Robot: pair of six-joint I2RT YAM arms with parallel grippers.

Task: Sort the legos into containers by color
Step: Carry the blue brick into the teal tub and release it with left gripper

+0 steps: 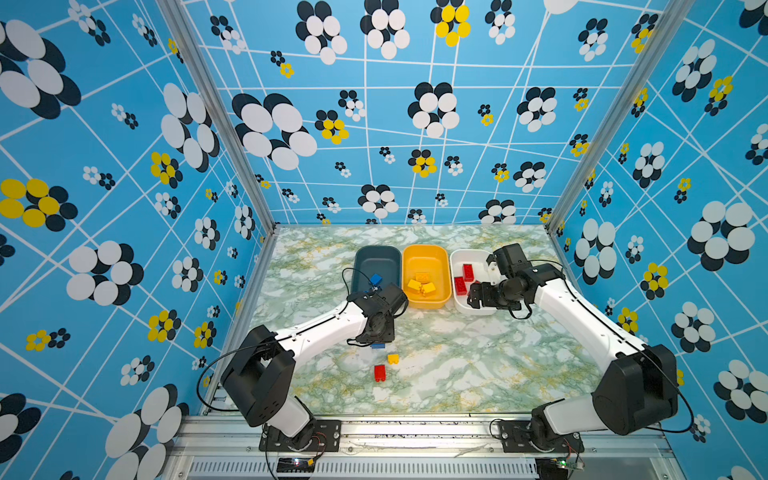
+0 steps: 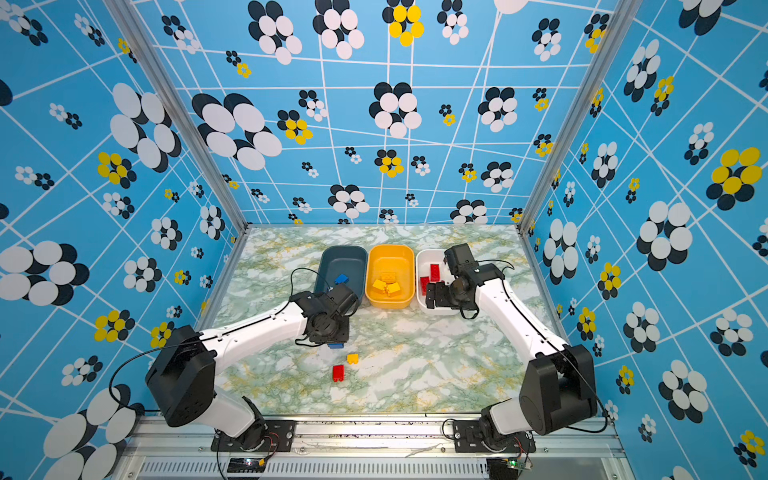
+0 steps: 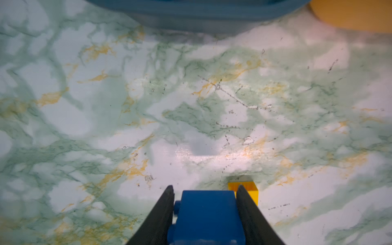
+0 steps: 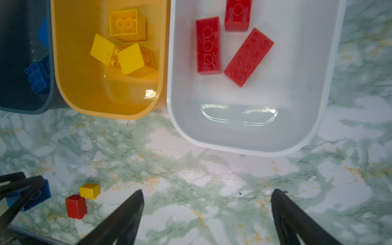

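Next, I let go of the blue brick with my left gripper in the near end of the teal tub point(image 1: 387, 289), toward the yellow tub's side.
My left gripper point(image 3: 204, 191) is shut on a blue brick point(image 3: 206, 216), just above the table in front of the teal tub point(image 1: 376, 259); its edge shows under the wrist in both top views point(image 1: 378, 345). A small yellow brick point(image 1: 393, 358) and a red brick point(image 1: 379, 372) lie loose on the table beside it. My right gripper point(image 4: 206, 195) is open and empty over the near end of the white tub point(image 4: 244, 95), which holds three red bricks point(image 4: 207, 45). The yellow tub point(image 1: 426, 255) holds three yellow bricks point(image 4: 134, 58). Blue bricks point(image 1: 375, 279) lie in the teal tub.
The three tubs stand side by side at the back middle of the marble-patterned table point(image 1: 457, 365). Patterned walls close in the left, right and back sides. A metal rail point(image 1: 395, 432) with both arm bases runs along the front edge.
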